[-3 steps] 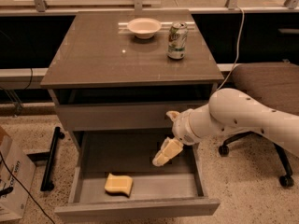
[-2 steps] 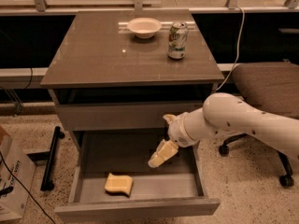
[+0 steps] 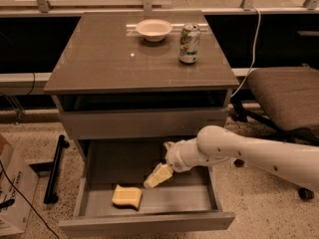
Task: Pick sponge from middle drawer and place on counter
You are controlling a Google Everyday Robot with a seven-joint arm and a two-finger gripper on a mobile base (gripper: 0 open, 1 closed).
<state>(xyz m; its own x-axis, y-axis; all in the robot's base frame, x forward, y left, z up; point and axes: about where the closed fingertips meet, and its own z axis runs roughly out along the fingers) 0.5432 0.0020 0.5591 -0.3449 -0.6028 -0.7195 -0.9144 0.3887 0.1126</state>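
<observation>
The robot's gripper should close on the near end (image 3: 137, 194) of the pale yellow sponge, the end that faces the middle of the open drawer.
The pale yellow sponge (image 3: 127, 196) lies flat on the floor of the open middle drawer (image 3: 149, 222), near its front left. My gripper (image 3: 157, 176), with pale yellow padded fingers, reaches down into the drawer from the right on a white arm. It hangs a little to the right of and above the sponge, apart from it. The glossy grey-brown counter (image 3: 109, 59) tops the cabinet above.
A white bowl (image 3: 153, 29) and a silver soda can (image 3: 189, 44) stand at the back of the counter. An office chair (image 3: 284, 96) is to the right. A cardboard box (image 3: 12, 188) and a black stand (image 3: 55, 171) are on the floor to the left.
My gripper has moved left and down inside the drawer, closer to the sponge. The sponge has not moved.
</observation>
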